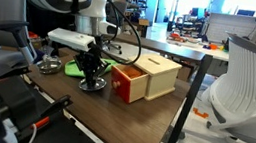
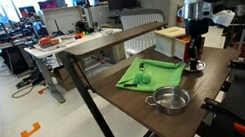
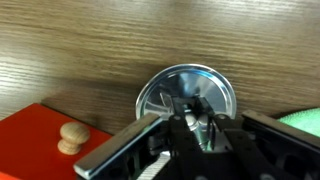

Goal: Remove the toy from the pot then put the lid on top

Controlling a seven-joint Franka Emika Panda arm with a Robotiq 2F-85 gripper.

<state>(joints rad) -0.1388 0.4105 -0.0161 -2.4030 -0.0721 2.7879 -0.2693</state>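
My gripper is going to set the silver lid down on the silver pot's rim (image 1: 48, 62) near the table's edge, beside the green cloth.
The silver lid (image 3: 165, 92) lies on the wooden table between the green cloth and the wooden box. My gripper (image 3: 196, 124) stands straight over it with its fingers closed on the centre knob; it also shows in both exterior views (image 1: 92, 77) (image 2: 194, 61). The lid's rim shows under the fingers (image 1: 91, 87). The silver pot (image 2: 169, 99) stands apart near the table's edge, and its inside looks empty. The small green toy (image 2: 142, 75) lies on the green cloth.
A flat green cloth (image 2: 154, 75) lies between the pot and the lid. A wooden box (image 1: 158, 74) with an open red drawer (image 3: 40, 140) stands right next to the lid. An office chair (image 1: 243, 83) stands beside the table.
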